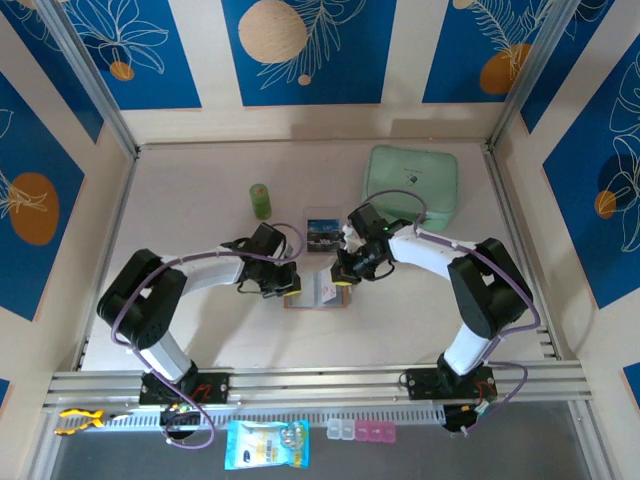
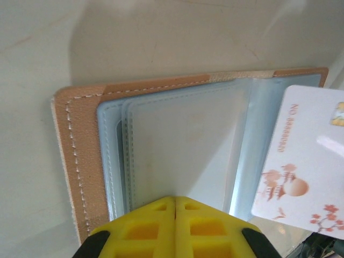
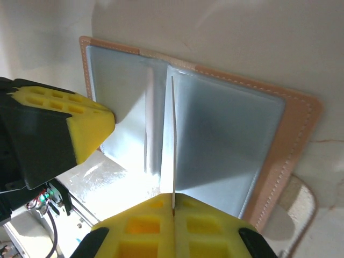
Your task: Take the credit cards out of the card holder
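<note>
Next, my right gripper releases the white credit card in the clear tray's empty slot (image 1: pixel 323 212) behind the blue credit card.
The card holder (image 1: pixel 305 297) lies open on the table between the two arms, salmon-tan rim (image 2: pixel 80 161) around greyish-blue clear sleeves (image 3: pixel 231 140). My left gripper (image 2: pixel 176 200) is shut, its yellow tips resting on the holder's left inner panel. My right gripper (image 3: pixel 173 207) is shut on a white credit card (image 3: pixel 173 134), seen edge-on standing up from the holder's fold. In the left wrist view that card (image 2: pixel 306 172) shows its face with an orange print of blossoms and a round disc, over the holder's right side. A clear plastic case with dark and blue cards lies on the table just beyond the holder.
A mint-green pouch (image 1: pixel 410 185) lies at the back right and a small green cylinder (image 1: pixel 260 200) stands at the back left. Walls close in the table on three sides. A blue packet (image 1: pixel 266 444) and a pink pill box (image 1: pixel 362 431) sit below the front rail.
</note>
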